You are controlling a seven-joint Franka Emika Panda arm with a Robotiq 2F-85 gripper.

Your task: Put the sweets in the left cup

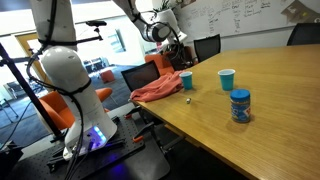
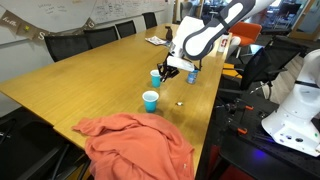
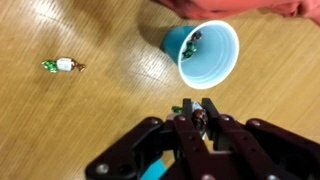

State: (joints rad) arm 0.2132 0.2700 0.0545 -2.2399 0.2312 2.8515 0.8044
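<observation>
The gripper needs to release the dark wrapped sweet inside the blue cup (image 1: 187, 83) (image 3: 194, 46) by the orange cloth, next to the other sweet. The dark sweet now hangs above the table.
My gripper (image 3: 200, 116) is shut on one dark wrapped sweet (image 3: 201, 119) and hangs above the table, just short of the left cup (image 3: 205, 52). This blue tapered cup stands upright, with at least one sweet (image 3: 196, 40) inside. Another sweet (image 3: 62, 66), green and pale, lies on the wood to the side of the cup. In both exterior views the gripper (image 1: 175, 48) (image 2: 170, 70) is well above the table, the left cup (image 1: 186, 80) (image 2: 151, 100) is near the cloth, and the loose sweet (image 1: 190, 100) (image 2: 180, 103) lies beside it.
An orange cloth (image 1: 155, 92) (image 2: 135, 145) (image 3: 270, 8) lies bunched right by the left cup. A second blue cup (image 1: 227, 78) (image 2: 157, 76) and a blue-lidded jar (image 1: 240, 105) (image 2: 192, 75) stand further along the wooden table (image 1: 270, 130). Chairs line the table edges.
</observation>
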